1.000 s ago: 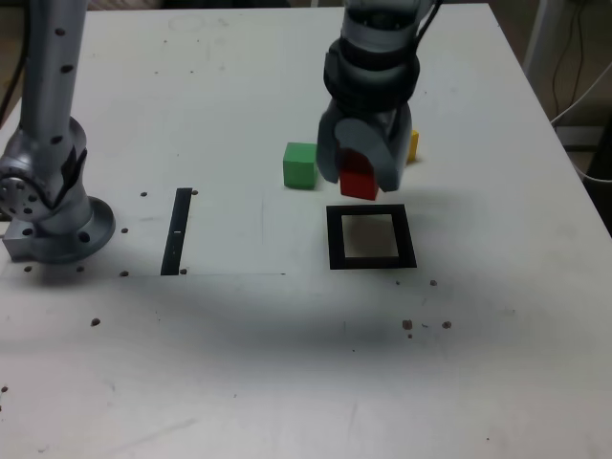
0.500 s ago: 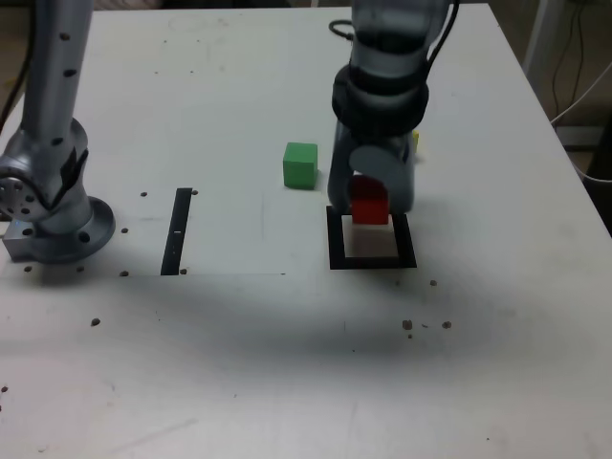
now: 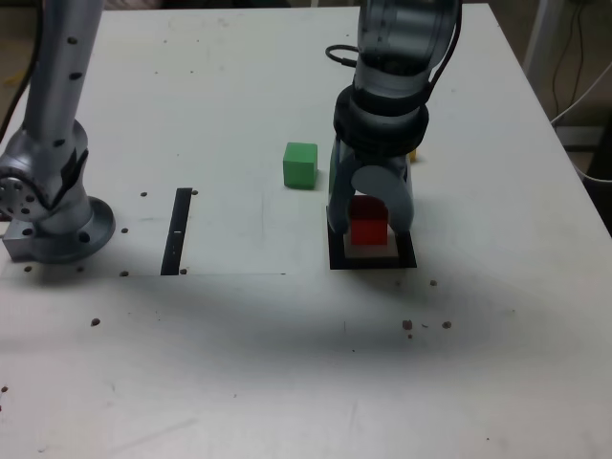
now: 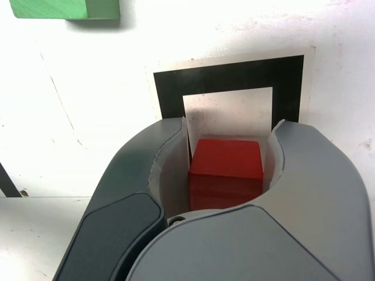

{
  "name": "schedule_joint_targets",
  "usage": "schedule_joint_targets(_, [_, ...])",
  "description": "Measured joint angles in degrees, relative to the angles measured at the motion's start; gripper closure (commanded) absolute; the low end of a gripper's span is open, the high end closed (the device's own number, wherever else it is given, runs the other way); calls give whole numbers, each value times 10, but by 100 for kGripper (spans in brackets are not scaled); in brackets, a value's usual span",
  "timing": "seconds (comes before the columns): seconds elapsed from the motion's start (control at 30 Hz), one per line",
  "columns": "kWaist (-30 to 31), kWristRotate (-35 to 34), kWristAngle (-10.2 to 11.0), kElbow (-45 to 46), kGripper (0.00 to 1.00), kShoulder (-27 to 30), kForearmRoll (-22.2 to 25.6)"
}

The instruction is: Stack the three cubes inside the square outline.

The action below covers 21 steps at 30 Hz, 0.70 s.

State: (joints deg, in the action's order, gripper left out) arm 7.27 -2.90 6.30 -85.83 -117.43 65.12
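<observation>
Next, I release the red cube from my gripper on the white centre of the square outline [image 3: 367,240] [image 4: 225,170], near the outline's front edge.
My gripper [image 3: 368,229] is shut on the red cube [image 3: 368,228], holding it low over the white centre of the square outline [image 3: 373,262]. The wrist view shows the red cube [image 4: 225,170] clamped between both fingers of the gripper [image 4: 230,133], with the square outline [image 4: 228,76] just beyond it. Whether the cube touches the surface I cannot tell. The green cube [image 3: 300,164] sits on the table to the exterior view's left of the gripper, and its edge [image 4: 64,7] shows in the wrist view. Only a sliver of the yellow cube [image 3: 413,153] shows behind the arm.
The arm's grey base [image 3: 57,229] stands at the exterior view's left, with a narrow black strip [image 3: 177,229] on the table beside it. Small dark specks [image 3: 426,325] dot the white table. Cables [image 3: 583,86] hang past the table's right edge.
The gripper has come down and toward the camera with the red cube, from above the outline's far edge to low over its white centre. The green cube has not moved.
</observation>
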Motion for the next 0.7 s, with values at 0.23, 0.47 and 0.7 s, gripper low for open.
schedule_joint_targets(0.23, [0, 0, -1, 10, 70, -1, -15])
schedule_joint_targets(0.47, [-2, -11, -4, 28, 70, -9, -38])
schedule_joint_targets(0.7, [-3, -11, -3, 30, 70, -9, -42])
